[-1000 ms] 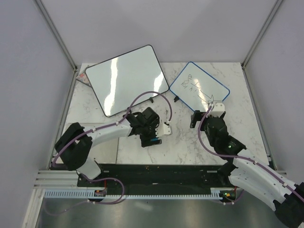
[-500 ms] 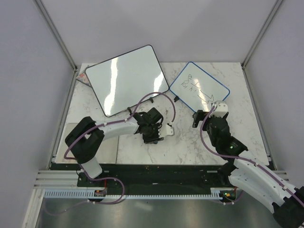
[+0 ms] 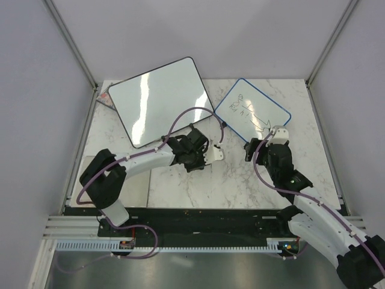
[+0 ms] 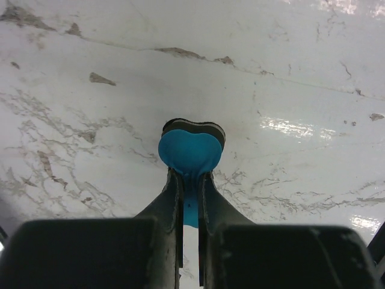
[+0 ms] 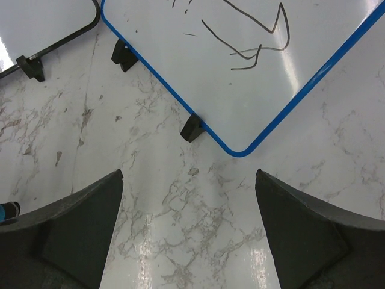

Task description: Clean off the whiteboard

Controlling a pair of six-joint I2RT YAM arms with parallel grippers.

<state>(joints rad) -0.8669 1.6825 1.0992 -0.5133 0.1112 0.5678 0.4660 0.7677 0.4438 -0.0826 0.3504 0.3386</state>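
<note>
I should close my right gripper on the edge of the blue-framed whiteboard (image 3: 283,124) (image 5: 328,69), halfway along the side away from the larger black-framed whiteboard.
The whiteboard (image 3: 252,111) has a blue frame and dark scribbles, and stands on small black feet at the table's far right; its near corner (image 5: 240,60) fills the top of the right wrist view. My left gripper (image 3: 203,153) is at mid-table, left of the board and apart from it. In the left wrist view this gripper (image 4: 190,180) is shut on a small blue eraser (image 4: 191,150) with a dark pad beneath, held over the marble. My right gripper (image 3: 263,142) sits just in front of the board's near corner, and its jaws (image 5: 189,174) stand open over bare marble.
A larger black-framed whiteboard (image 3: 159,99) lies tilted at the far left, its corner (image 5: 42,18) showing in the right wrist view. A small reddish item (image 3: 104,96) pokes out by its left edge. Grey walls enclose the marble table (image 3: 240,186).
My left gripper has shut on the blue eraser and moved up and right toward the boards. The right gripper has edged slightly, still open.
</note>
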